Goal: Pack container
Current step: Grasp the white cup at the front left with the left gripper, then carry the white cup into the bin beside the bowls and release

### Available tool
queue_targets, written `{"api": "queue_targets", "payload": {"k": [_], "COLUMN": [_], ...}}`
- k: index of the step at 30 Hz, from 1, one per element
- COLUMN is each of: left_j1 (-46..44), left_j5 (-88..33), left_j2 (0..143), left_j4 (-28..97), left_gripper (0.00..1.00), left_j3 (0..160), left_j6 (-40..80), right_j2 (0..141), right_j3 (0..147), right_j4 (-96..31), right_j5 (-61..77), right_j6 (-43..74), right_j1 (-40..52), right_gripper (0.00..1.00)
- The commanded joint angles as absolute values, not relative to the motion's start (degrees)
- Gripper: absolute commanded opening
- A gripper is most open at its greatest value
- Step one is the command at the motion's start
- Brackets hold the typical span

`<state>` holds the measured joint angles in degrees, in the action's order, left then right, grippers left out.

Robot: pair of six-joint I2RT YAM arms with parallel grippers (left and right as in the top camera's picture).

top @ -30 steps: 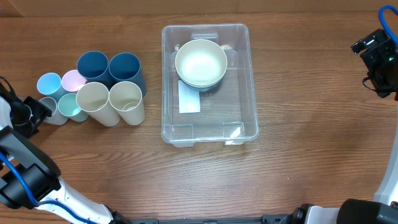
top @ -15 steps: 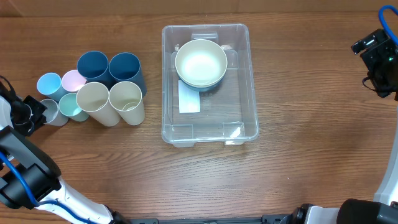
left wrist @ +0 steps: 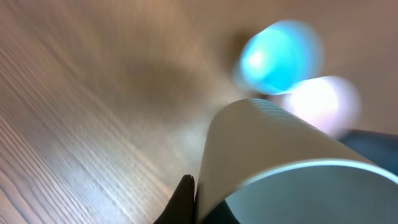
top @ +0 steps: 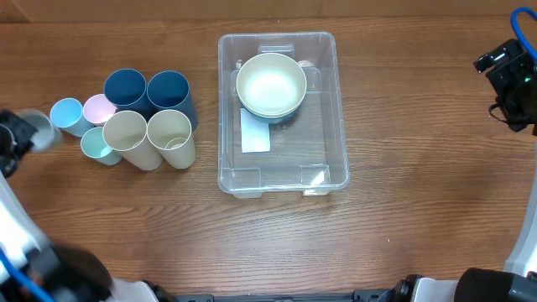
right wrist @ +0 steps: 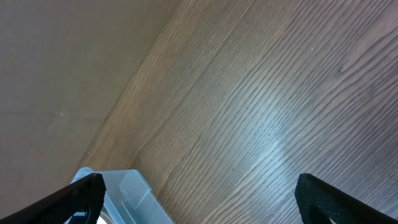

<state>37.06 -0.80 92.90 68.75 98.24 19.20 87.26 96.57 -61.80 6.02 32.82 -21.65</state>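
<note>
I should set the pale grey cup down with my left gripper in the bin (top: pixel 311 131) beside the cream bowl, on my right gripper's side.
The container (top: pixel 337 109) is a clear bin at the table's middle, with a cream bowl (top: pixel 270 84) inside over a white label (top: pixel 255 136). At the far left, my left gripper (top: pixel 15 139) is shut on the wall of a pale grey cup (top: pixel 39 129), which is blurred with motion. In the left wrist view the grey cup (left wrist: pixel 280 155) fills the lower right, its wall pinched at my left gripper (left wrist: pixel 199 205). My right gripper (top: pixel 512 80) hangs open at the far right, away from the bin, and the right wrist view shows that gripper (right wrist: pixel 211 199) with nothing between its fingers and a corner of the container (right wrist: pixel 127 190).
A cluster of cups stands left of the bin: two dark blue (top: pixel 126 88), two cream (top: pixel 170 134), one light blue (top: pixel 65 113), one pink (top: pixel 99 107) and one teal (top: pixel 97 146). The light blue cup (left wrist: pixel 280 56) and pink cup (left wrist: pixel 323 102) show blurred beyond the held cup.
My left gripper closed on the grey cup and carried it up and left, off the cluster; the arm is now blurred. The right arm has not moved.
</note>
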Motion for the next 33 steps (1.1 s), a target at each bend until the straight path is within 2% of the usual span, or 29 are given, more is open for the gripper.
{"api": "queue_targets", "payload": {"k": [1, 4, 8, 11, 15, 20, 24, 29, 33], "left_j1": [30.0, 19.2, -1.6, -15.6, -26.9, -33.8, -35.4, -35.3, -35.3], "left_j5": [-3.8, -4.1, -4.5, -4.5, -4.6, -4.0, -3.9, -3.4, -2.6], "left_j2": [79.1, 71.8, 69.8, 74.7, 86.6, 102.5, 112.4, 119.4, 121.4], "left_j4": [68.9, 68.0, 68.6, 67.7, 63.2, 54.6, 50.8, 48.7, 47.7], "left_gripper": [0.04, 0.04, 0.04, 0.04, 0.04, 0.04, 0.04, 0.04, 0.08], "left_j3": [102.3, 102.5, 102.3, 102.0, 102.0, 102.0, 102.0, 102.0, 102.0], "left_j6": [17.5, 15.3, 11.2, 7.0, 2.9, 1.4, 2.4, 5.2, 5.4], "right_j2": [86.3, 86.3, 86.3, 86.3, 86.3, 86.3, 86.3, 86.3, 86.3], "right_j3": [96.7, 96.7, 96.7, 96.7, 96.7, 96.7, 96.7, 96.7, 96.7], "right_j4": [-61.7, -61.7, -61.7, -61.7, -61.7, -61.7, -61.7, -61.7, -61.7], "right_j5": [6.1, 6.1, 6.1, 6.1, 6.1, 6.1, 6.1, 6.1, 6.1], "right_j6": [33.1, 33.1, 33.1, 33.1, 33.1, 33.1, 33.1, 33.1, 33.1], "right_j1": [-21.6, -21.6, -21.6, -21.6, -21.6, -21.6, -21.6, -21.6, -21.6], "right_gripper": [1.0, 1.0, 1.0, 1.0, 1.0, 1.0, 1.0, 1.0, 1.0]}}
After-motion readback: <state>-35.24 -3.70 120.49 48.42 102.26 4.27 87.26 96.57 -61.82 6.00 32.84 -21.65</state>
